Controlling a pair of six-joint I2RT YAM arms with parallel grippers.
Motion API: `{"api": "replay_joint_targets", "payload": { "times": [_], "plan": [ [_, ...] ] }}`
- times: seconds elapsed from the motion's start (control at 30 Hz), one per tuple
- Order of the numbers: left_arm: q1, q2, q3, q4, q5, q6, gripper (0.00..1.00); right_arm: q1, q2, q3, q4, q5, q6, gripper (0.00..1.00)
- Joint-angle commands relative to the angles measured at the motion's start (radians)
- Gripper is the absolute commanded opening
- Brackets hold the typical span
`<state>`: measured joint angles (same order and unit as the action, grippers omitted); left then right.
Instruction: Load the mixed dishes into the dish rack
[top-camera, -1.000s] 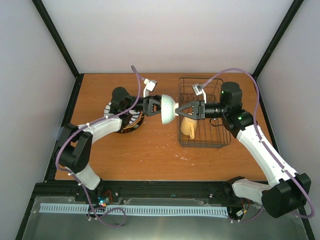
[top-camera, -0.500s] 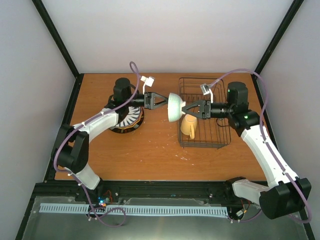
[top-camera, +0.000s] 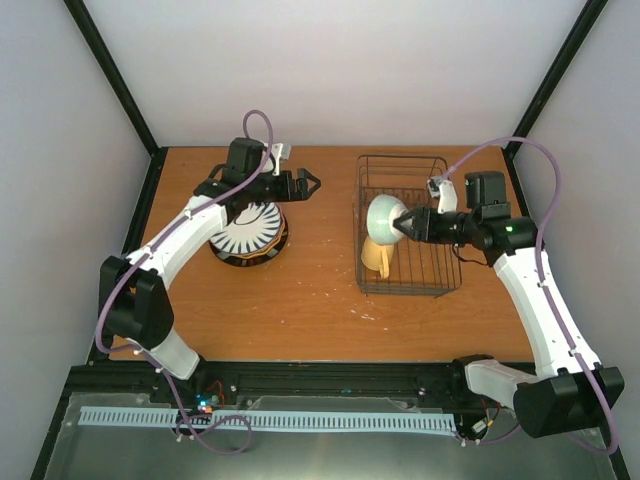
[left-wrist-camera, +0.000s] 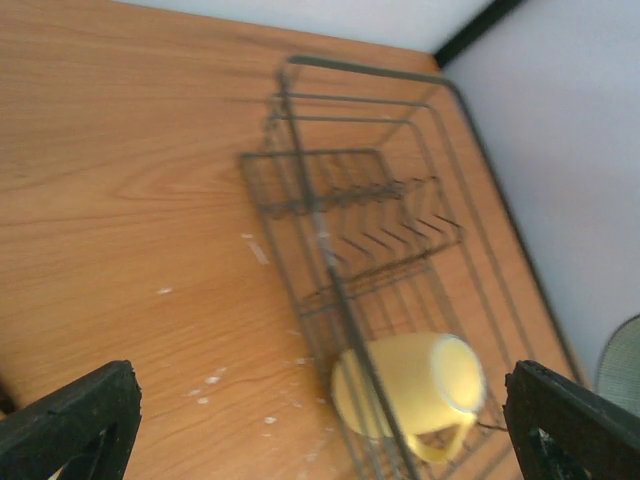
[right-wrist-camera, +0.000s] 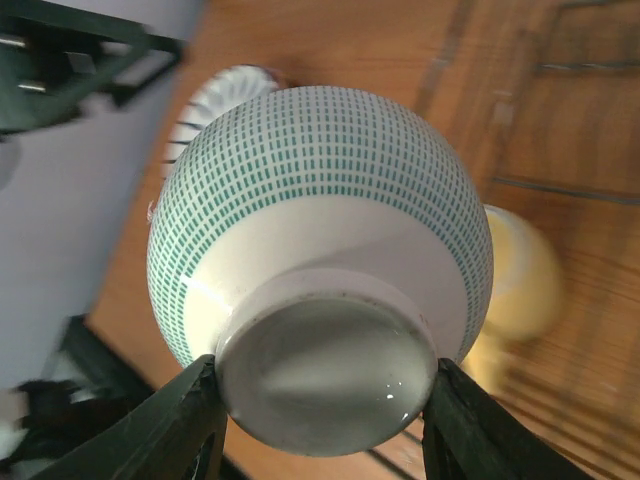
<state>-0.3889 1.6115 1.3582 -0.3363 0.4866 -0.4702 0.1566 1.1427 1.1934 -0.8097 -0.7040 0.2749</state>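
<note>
The mint-green bowl will go down in the dish rack (top-camera: 415, 266), beside the yellow mug's handle, and my right gripper needs to be the one to put it there.
My right gripper (top-camera: 404, 222) is shut on the foot of the mint-green bowl (top-camera: 383, 216), holding it on its side above the left part of the dish rack (top-camera: 440, 275); in the right wrist view the bowl (right-wrist-camera: 320, 230) fills the frame between my fingers (right-wrist-camera: 190, 420). The yellow mug (top-camera: 376, 257) stands upside down in the rack, also in the left wrist view (left-wrist-camera: 405, 392). My left gripper (top-camera: 310, 183) is open and empty, above the table left of the rack. The striped plate (top-camera: 248, 233) tops a stack of plates below the left arm.
The rack's upright dividers (left-wrist-camera: 385, 215) stand at its far end. The wooden table (top-camera: 300, 300) has dark frame rails along its left and right edges. White walls enclose the back.
The left gripper let go of the bowl and drew back to the left and up. The right gripper carried the bowl to the right, over the rack.
</note>
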Motion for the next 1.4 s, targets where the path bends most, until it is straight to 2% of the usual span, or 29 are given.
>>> {"api": "replay_joint_targets", "payload": {
  "times": [0.0,0.17,0.3,0.63,0.77,1.0,1.37],
  "plan": [
    [0.001,-0.039,0.069,-0.229,-0.312,0.078,1.0,-0.008,-0.021,-0.003,-0.105,0.366,-0.089,0.03],
    [0.001,-0.075,0.048,-0.286,-0.514,0.091,1.0,-0.008,0.006,0.025,-0.164,0.565,-0.082,0.03],
    [0.002,-0.071,0.048,-0.325,-0.575,0.095,1.0,-0.008,0.037,0.023,-0.181,0.65,-0.074,0.03],
    [0.004,-0.065,0.006,-0.347,-0.646,0.106,1.0,-0.002,0.14,-0.035,-0.163,0.65,-0.06,0.03],
    [0.034,-0.076,-0.013,-0.359,-0.637,0.103,1.0,0.006,0.171,-0.063,-0.154,0.655,-0.057,0.03],
    [0.148,-0.135,-0.105,-0.335,-0.539,0.099,1.0,0.015,0.23,-0.097,-0.131,0.667,-0.06,0.03],
    [0.253,-0.194,-0.186,-0.323,-0.5,0.101,1.0,0.051,0.325,-0.068,-0.141,0.678,-0.051,0.03]
  ]
}}
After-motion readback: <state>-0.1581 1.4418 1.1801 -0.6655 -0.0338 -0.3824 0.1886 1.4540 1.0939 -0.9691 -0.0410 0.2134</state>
